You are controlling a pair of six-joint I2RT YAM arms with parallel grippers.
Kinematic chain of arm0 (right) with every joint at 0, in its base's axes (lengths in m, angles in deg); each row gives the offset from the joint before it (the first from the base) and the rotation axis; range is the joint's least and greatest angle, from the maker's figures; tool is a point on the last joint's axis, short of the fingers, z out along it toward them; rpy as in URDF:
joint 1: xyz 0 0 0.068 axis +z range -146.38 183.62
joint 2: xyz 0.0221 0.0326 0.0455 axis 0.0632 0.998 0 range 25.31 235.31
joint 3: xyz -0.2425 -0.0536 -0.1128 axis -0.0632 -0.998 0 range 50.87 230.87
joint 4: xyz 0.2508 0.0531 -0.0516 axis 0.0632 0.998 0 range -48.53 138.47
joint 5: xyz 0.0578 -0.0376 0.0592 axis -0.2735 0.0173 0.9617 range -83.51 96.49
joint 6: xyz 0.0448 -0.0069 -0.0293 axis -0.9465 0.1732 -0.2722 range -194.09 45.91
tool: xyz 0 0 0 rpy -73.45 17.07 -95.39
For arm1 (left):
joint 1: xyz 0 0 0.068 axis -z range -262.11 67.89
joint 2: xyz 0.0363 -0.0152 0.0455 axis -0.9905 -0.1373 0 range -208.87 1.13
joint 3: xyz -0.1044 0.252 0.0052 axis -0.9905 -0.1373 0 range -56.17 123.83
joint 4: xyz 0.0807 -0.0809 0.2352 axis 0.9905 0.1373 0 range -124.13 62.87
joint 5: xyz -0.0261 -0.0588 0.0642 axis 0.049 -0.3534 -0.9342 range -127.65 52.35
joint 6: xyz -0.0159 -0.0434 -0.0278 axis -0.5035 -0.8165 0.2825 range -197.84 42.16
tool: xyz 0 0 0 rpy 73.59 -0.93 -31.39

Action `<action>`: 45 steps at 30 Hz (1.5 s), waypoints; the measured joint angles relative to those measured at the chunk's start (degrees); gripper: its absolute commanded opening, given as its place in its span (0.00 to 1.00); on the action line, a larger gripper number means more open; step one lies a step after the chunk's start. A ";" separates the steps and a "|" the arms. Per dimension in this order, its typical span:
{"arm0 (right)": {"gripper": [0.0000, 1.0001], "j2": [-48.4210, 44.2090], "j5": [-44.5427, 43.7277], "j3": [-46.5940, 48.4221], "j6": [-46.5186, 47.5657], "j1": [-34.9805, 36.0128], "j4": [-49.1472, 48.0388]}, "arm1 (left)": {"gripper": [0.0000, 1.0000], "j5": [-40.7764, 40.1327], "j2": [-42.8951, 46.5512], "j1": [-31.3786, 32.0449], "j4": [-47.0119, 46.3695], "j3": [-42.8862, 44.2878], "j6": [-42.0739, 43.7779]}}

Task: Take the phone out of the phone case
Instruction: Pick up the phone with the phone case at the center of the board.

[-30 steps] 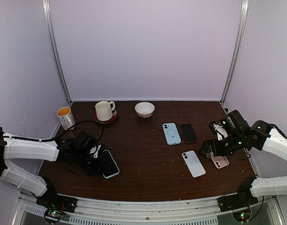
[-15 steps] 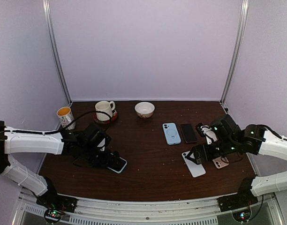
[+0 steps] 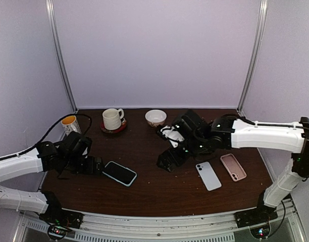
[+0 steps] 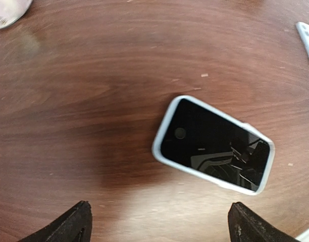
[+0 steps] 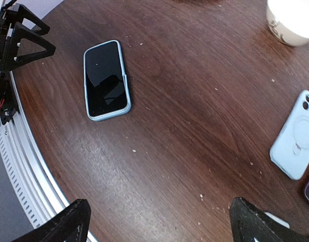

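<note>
I will close my right gripper across the light blue case's long sides (image 3: 121, 174) (image 5: 108, 86), nearer its right-hand end, so that one finger sits on each side of the phone.
The phone in its light blue case (image 3: 119, 173) lies flat, screen up, on the brown table left of centre. It also shows in the left wrist view (image 4: 212, 143) and the right wrist view (image 5: 106, 80). My left gripper (image 3: 94, 165) (image 4: 159, 227) is open and empty, just left of the phone and not touching it. My right gripper (image 3: 165, 161) (image 5: 159, 227) is open and empty above bare table, well to the right of the phone.
A white phone (image 3: 208, 176) and a pink case (image 3: 233, 167) lie at the right. A pale blue case with a ring (image 5: 298, 136) lies beyond my right gripper. A mug (image 3: 112, 119), a bowl (image 3: 155, 117) and a cup (image 3: 69, 126) stand along the back.
My left gripper has let go of the cased phone and drawn back to the left. My right arm has swung left from the right side to the table's middle.
</note>
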 measured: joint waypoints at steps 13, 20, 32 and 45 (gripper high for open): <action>1.00 32.06 0.24 33.33 9.05 6.32 10.54 | 0.98 0.63 3.50 -5.79 -5.66 -8.59 3.93; 1.00 42.05 -0.87 42.73 9.09 6.36 14.64 | 0.98 1.68 3.52 -5.79 -13.35 -13.14 3.34; 1.00 50.53 -1.60 50.16 8.52 6.73 14.23 | 0.98 4.04 2.71 -7.41 -24.48 -16.33 3.43; 1.00 53.44 -1.27 51.91 6.73 7.17 11.93 | 0.98 7.15 1.57 -8.46 -27.17 -16.33 3.85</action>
